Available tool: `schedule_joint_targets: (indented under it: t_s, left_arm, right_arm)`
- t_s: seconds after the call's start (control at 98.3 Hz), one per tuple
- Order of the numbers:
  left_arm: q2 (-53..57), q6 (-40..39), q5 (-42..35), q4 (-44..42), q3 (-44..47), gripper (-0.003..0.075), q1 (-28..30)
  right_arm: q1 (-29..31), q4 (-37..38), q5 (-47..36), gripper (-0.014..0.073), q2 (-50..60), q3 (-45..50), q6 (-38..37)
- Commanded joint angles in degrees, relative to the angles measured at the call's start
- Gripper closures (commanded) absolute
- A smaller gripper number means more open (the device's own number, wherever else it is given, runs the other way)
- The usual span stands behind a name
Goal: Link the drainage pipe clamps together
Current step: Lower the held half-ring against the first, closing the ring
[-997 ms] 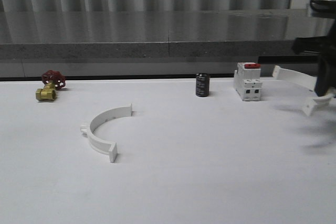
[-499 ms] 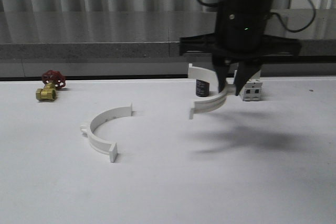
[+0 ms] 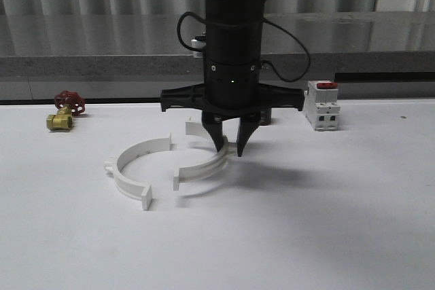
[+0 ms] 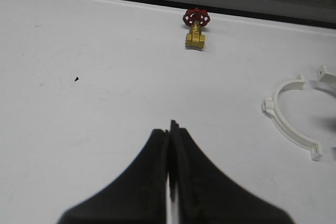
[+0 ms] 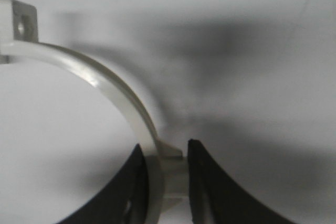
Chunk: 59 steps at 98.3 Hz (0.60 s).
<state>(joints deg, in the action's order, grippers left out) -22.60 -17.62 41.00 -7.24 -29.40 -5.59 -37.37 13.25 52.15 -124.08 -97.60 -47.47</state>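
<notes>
The white clamp in my right gripper, now at mid-table, will be let go on the table [image 3: 197, 167] against the open ends of the other clamp.
Two white half-ring drainage pipe clamps are in view. One clamp [image 3: 122, 180] lies flat on the white table left of centre, also seen in the left wrist view [image 4: 286, 121]. My right gripper [image 3: 230, 146] points down at mid-table, shut on the middle of the other clamp [image 3: 204, 171]. In the right wrist view the gripper [image 5: 165, 156] pinches that clamp's arc [image 5: 105, 82] at a small rib. The two clamps face each other with open sides, and their ends stand a short gap apart. My left gripper [image 4: 170, 129] is shut with nothing in it, over bare table.
A brass valve with a red handwheel [image 3: 64, 110] sits at the back left. A white breaker with a red top [image 3: 321, 105] stands at the back right. A black cylinder [image 3: 266, 117] is mostly hidden behind the right arm. A grey ledge runs along the table's far edge.
The right arm has carried its clamp from the far right edge leftward across the table, down to just right of the lying clamp. The lying clamp has not moved.
</notes>
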Motion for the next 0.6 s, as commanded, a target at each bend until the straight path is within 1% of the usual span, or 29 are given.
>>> schedule_joint_targets:
  t_s: [0.0, 0.214, 0.59]
  left_arm:
    - [-0.32, 0.02, -4.03, -0.16, -1.42, 0.0741, 0.01]
    - [-0.32, 0.02, -4.03, -0.16, -1.42, 0.0741, 0.01]
    - [-0.32, 0.02, -4.03, -0.16, -1.42, 0.0741, 0.01]
  right_arm:
    - [-0.54, 1.75, -0.05, 0.0635, 2.60, -2.83, -0.11]
    - [-1.41, 1.70, 1.23, 0.0635, 0.49, -4.78, -0.36]
    - [-1.82, 2.50, 0.69, 0.0635, 0.43, -4.78, -2.94]
